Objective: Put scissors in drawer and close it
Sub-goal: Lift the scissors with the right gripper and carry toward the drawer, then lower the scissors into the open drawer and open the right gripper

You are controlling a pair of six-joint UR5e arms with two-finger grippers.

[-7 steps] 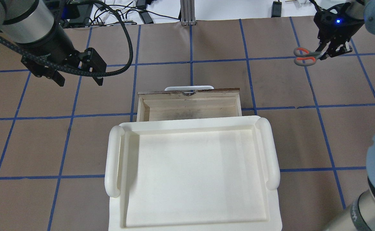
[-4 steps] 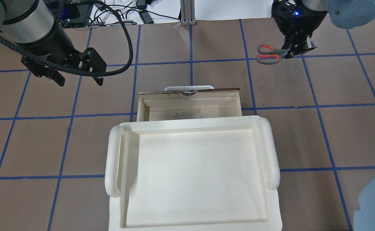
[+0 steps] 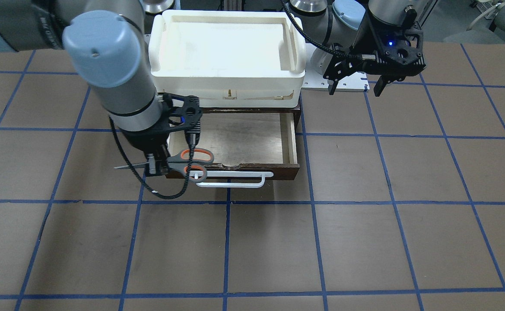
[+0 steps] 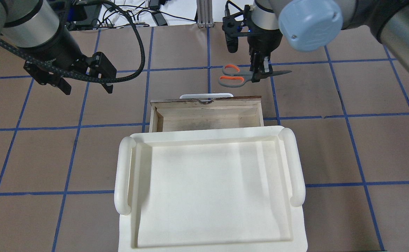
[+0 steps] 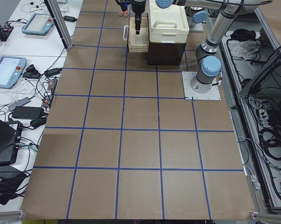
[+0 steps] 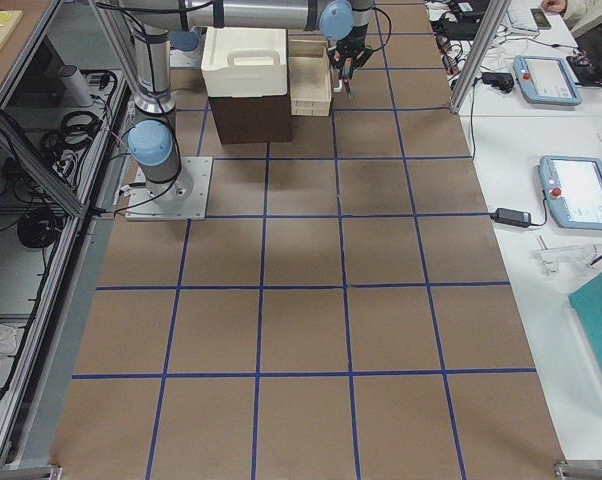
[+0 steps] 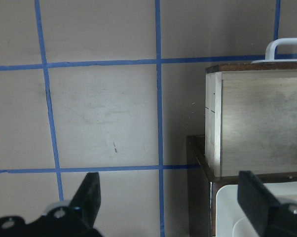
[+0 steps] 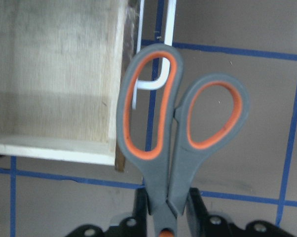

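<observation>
Next, my right gripper sets the scissors down on the drawer's pale bottom close behind the drawer's front side (image 3: 231,154) (image 8: 72,30). The scissors now hover over the drawer's front corner.
The scissors (image 4: 242,74), with grey handles lined orange, hang level in my right gripper (image 4: 259,74), which is shut on them near the pivot. They hover just beyond the drawer's front, over the right end of its white bar handle (image 4: 206,95). In the right wrist view the scissors' loops (image 8: 178,138) lie just right of the drawer's front, over its white handle and the table. The drawer (image 4: 207,119) is pulled open, with its pale interior bare. In the front view the scissors (image 3: 176,163) are over the drawer's front corner (image 3: 256,170). My left gripper (image 4: 85,85) is open and empty, left of the drawer.
A white plastic tray (image 4: 125,175) sits on top of the dark cabinet (image 3: 252,108) that holds the drawer. The brown table has blue tape grid lines. Cables and devices lie past the far edge (image 4: 148,14).
My right arm has carried the scissors leftward from the table's far right to just beyond the drawer front. The left arm and the drawer have not moved.
</observation>
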